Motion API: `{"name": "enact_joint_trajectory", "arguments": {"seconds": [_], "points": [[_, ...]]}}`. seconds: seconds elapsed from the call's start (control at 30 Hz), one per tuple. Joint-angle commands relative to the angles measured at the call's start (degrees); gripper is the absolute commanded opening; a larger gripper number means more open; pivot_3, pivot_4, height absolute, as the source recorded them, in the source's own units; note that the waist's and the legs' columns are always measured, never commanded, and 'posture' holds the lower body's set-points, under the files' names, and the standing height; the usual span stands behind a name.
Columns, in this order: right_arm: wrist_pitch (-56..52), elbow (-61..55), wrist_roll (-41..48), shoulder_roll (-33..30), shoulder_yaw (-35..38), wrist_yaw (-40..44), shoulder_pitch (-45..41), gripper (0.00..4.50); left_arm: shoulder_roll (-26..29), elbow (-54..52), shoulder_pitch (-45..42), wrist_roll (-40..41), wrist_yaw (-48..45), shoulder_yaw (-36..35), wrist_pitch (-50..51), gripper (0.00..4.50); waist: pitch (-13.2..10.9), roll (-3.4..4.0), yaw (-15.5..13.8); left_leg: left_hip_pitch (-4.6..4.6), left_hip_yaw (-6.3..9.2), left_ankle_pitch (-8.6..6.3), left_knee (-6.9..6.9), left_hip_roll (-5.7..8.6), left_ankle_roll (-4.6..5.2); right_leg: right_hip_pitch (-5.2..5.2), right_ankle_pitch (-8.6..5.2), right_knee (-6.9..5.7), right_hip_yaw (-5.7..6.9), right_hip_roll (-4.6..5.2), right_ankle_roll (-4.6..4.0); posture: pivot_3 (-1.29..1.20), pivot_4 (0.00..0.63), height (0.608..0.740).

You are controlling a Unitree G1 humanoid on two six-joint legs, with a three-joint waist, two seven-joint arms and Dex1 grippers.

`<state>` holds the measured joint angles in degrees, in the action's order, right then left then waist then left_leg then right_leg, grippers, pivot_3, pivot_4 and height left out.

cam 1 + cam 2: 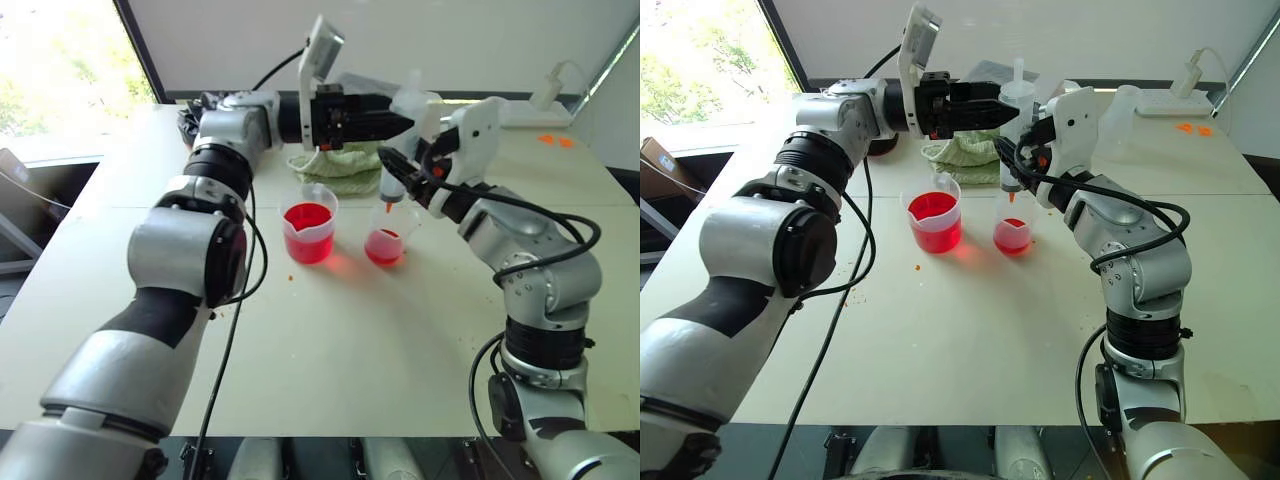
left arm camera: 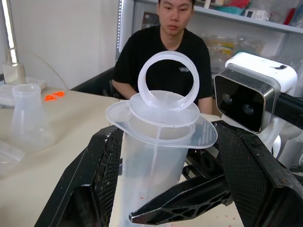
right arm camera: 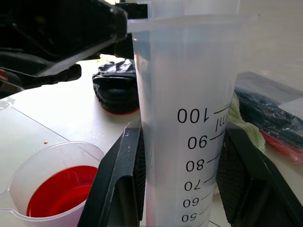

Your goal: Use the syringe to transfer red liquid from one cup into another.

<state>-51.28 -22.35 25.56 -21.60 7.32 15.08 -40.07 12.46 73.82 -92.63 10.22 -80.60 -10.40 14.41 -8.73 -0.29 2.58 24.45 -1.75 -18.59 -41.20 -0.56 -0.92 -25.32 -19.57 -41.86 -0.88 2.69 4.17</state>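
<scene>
Next, my right gripper puts the syringe, now upright just above the smaller cup, down on the table (image 1: 446, 247) beside the smaller cup, on the side away from the larger cup.
My right gripper (image 1: 405, 172) is shut on the barrel of the syringe (image 1: 1012, 165), holding it upright. Its orange tip points down just above the smaller cup (image 1: 385, 243), which has pinkish red liquid at its base. The barrel (image 3: 189, 118) looks clear and the plunger ring (image 2: 168, 78) sits low on the flange. My left gripper (image 1: 1005, 108) reaches in level at the syringe's top, open, its fingers (image 2: 106, 175) standing on either side of the barrel. The larger cup (image 1: 309, 232) with red liquid (image 3: 59, 191) stands just left of the smaller one.
A green cloth (image 1: 335, 165) lies behind the cups. A clear flask (image 1: 1120, 120) and a white power strip (image 1: 545, 105) stand at the back right, with orange bits (image 1: 555, 140) nearby. A person (image 2: 165, 52) sits to the right of the table.
</scene>
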Motion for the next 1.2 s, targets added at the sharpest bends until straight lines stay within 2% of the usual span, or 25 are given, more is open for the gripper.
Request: {"name": "enact_joint_trajectory", "arguments": {"seconds": [0.03, 0.27, 0.37, 0.57, 0.67, 1.0, 1.2], "points": [[-0.97, -4.35, 2.16, -1.50, 3.18, 0.44, 1.07, 1.41, 8.92, -2.87, -1.33, 1.91, 2.36, -3.29, -1.31, 3.12, 0.00, 0.00, 0.70, 0.00, -0.02, 0.00, 0.02, -0.02, 0.00, -0.04, 0.00, 0.00, -0.01, -0.01, 0.00, 0.00, 0.150, 0.711], [-4.03, -4.86, 5.86, -4.55, 6.79, 1.68, 0.48, 1.41, 15.77, -10.41, 5.68, 3.32, -2.66, -2.34, 3.71, 3.12, 0.00, 0.01, 0.48, -0.03, 0.13, 0.01, 0.02, 0.04, -0.01, -0.06, 0.00, -0.09, -0.01, 0.01, 0.00, 0.00, 0.150, 0.711], [-6.11, -4.13, 8.45, -6.11, 8.55, 2.21, -1.18, 1.41, 17.68, -20.40, 12.13, 4.61, -6.28, -0.21, 8.77, 3.12, 0.00, 0.01, 0.44, -0.01, 0.12, 0.01, 0.01, 0.04, -0.01, -0.07, 0.00, -0.09, -0.01, 0.01, 0.00, 0.00, 0.150, 0.711], [-7.89, -0.38, 11.25, -8.85, 11.84, 3.23, -2.73, 1.41, 24.35, -49.68, 29.44, 12.08, -11.65, 5.86, 24.71, 3.12, 0.00, 0.01, 0.72, -0.02, 0.15, 0.01, 0.03, 0.00, -0.02, -0.06, 0.00, -0.09, -0.03, -0.01, 0.00, 0.00, 0.150, 0.711], [-7.91, 0.66, 11.55, -9.31, 11.55, 3.29, -2.80, 1.41, 27.98, -57.45, 34.80, 14.08, -11.90, 8.45, 26.94, 3.12, 0.00, 0.01, 0.78, -0.03, 0.15, 0.01, 0.04, -0.02, -0.02, -0.05, 0.00, -0.10, -0.05, -0.02, 0.00, 0.00, 0.150, 0.711], [-7.01, 6.20, 11.42, -11.08, 12.11, 2.65, -6.94, 1.41, 30.83, -62.12, 38.94, 13.60, -9.69, 11.50, 23.60, 3.12, 0.00, 0.01, -0.03, -0.02, 0.12, 0.01, -0.04, 0.00, -0.01, 0.00, 0.00, -0.04, -0.07, -0.02, 0.00, 0.00, 0.150, 0.711], [-12.35, 15.02, 9.19, -18.23, 13.31, 0.48, -12.72, 1.41, 31.17, -64.15, 42.06, 14.46, -8.44, 11.61, 22.89, 3.12, 0.00, 0.01, -0.09, -0.02, 0.12, 0.01, -0.04, 0.00, -0.01, 0.01, 0.00, -0.03, -0.07, -0.02, 0.00, 0.00, 0.150, 0.711]]}}
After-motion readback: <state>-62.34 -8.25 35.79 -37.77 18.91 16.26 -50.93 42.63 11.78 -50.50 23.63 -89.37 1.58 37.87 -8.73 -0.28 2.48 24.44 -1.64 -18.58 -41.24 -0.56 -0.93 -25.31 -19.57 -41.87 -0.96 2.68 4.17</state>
